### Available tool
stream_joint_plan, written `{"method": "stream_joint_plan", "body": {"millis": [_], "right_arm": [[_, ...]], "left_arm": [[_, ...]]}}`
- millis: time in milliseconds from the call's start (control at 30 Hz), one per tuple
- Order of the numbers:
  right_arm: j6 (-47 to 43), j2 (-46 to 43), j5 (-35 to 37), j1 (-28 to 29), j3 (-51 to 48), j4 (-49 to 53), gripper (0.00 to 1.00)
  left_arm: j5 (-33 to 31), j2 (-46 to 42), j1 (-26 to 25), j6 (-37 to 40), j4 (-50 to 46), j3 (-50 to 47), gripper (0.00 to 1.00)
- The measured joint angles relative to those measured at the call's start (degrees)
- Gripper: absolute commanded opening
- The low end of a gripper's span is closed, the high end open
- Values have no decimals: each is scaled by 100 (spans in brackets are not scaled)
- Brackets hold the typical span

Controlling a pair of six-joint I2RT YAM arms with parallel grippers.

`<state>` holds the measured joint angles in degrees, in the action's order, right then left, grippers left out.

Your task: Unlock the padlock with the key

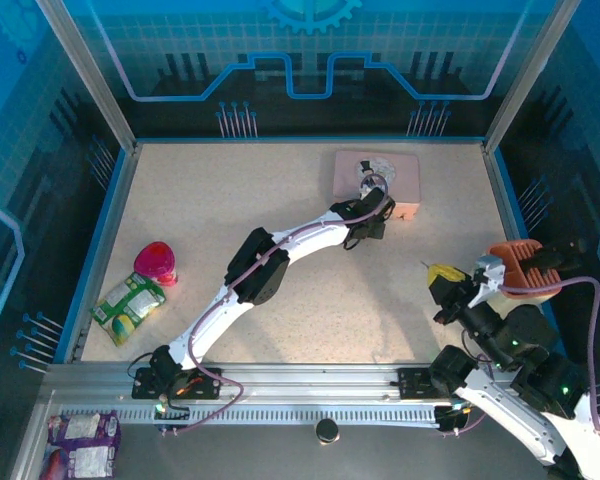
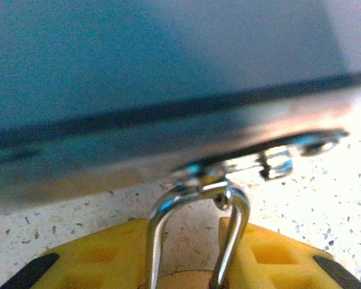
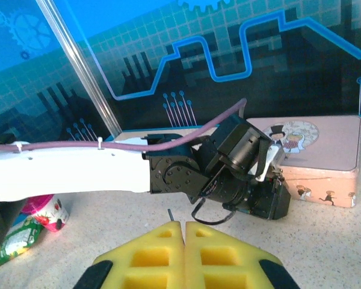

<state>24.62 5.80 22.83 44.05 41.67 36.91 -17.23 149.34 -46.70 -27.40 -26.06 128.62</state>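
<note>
The robot's left gripper needs to let go of the padlock over the middle of the speckled tabletop (image 1: 311,271), just in front of the white forearm. The padlock still hangs from the tin's hasp.
A tiny brass padlock (image 2: 153,241) hangs by its silvery shackle from the hasp of the pink tin (image 1: 400,175). In the left wrist view my left gripper (image 2: 183,233) has its yellow pads (image 2: 90,256) pressed against both sides of the padlock, at the tin's front edge (image 1: 373,212). My right gripper (image 3: 185,224) is shut, and a thin dark key (image 3: 170,215) sticks out beside its tips. It hovers at the right of the table (image 1: 440,272), well short of the tin, pointing toward the left arm's wrist (image 3: 240,174).
A pink cup (image 1: 156,262) and a green snack bag (image 1: 128,302) lie at the left edge. An orange ribbed holder (image 1: 515,262) sits at the right wall. The left arm (image 1: 270,262) stretches diagonally across the middle of the speckled tabletop.
</note>
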Motion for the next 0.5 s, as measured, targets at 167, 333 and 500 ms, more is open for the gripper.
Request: {"method": "stream_joint_plan", "body": {"millis": [167, 333, 500], "right_arm": [[142, 544, -94, 0, -96, -13, 0], [319, 789, -151, 0, -341, -153, 0], [575, 1029, -317, 0, -522, -435, 0]], "left_arm": [[-24, -426, 33, -15, 691, -938, 22], [-122, -1237, 210, 42, 1331, -2426, 22], [-151, -2037, 544, 46, 1976, -3862, 22]]}}
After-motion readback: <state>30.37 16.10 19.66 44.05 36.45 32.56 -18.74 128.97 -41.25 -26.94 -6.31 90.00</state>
